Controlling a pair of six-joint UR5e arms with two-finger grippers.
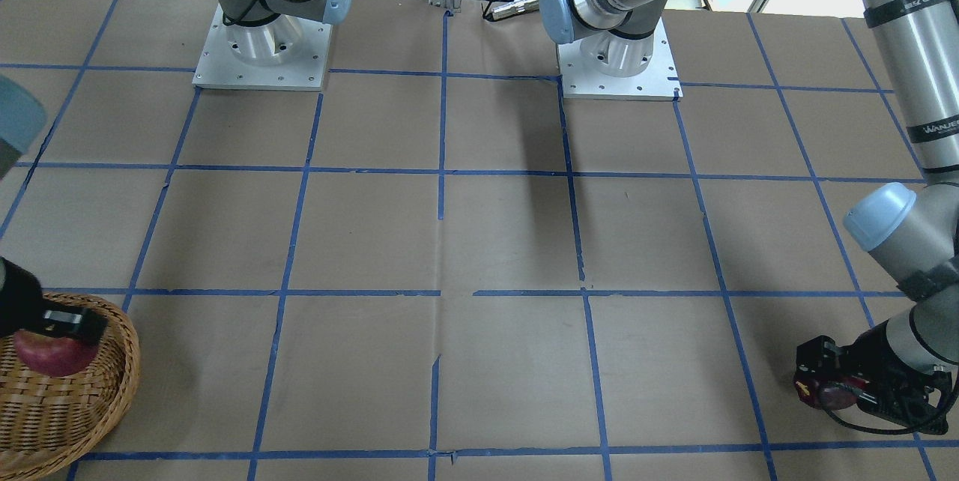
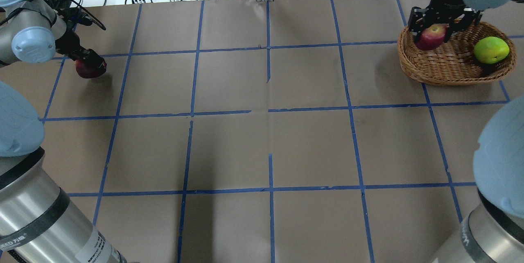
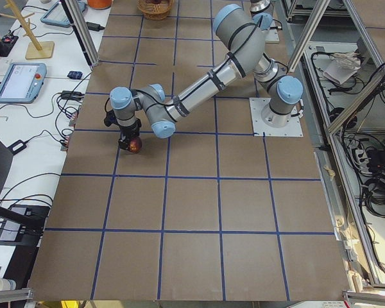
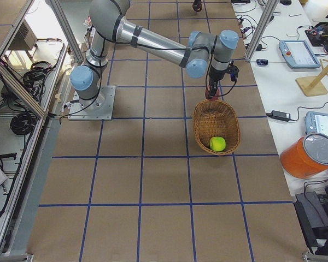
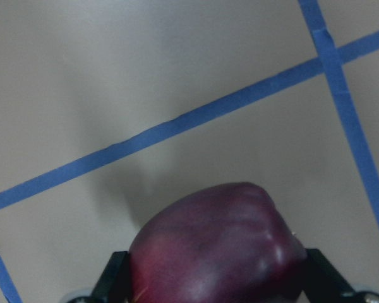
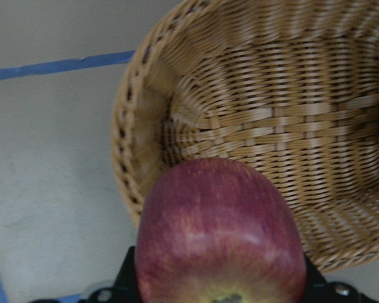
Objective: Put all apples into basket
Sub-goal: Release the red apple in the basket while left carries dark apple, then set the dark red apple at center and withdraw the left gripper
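Observation:
Next, my left gripper sets the dark maroon apple down on the gap in the middle blue tape line (image 1: 461, 291). The apple is now close above the paper.
My left gripper (image 2: 91, 66) is shut on the dark maroon apple (image 2: 86, 70) at the table's far left, close above the paper. The left wrist view shows this apple (image 5: 221, 252) between the fingers. My right gripper (image 2: 433, 33) is shut on the red apple (image 2: 430, 39) and holds it over the left end of the wicker basket (image 2: 446, 78). The right wrist view shows the red apple (image 6: 218, 243) above the basket's rim (image 6: 131, 126). The lime green apple (image 2: 491, 50) lies inside the basket at its right end.
The brown paper table (image 2: 270, 140) carries a blue tape grid. The two arm bases (image 1: 262, 54) stand at the robot's side. Beyond the basket's end stand an orange container (image 4: 309, 155) and tablets on a side bench (image 4: 298, 54).

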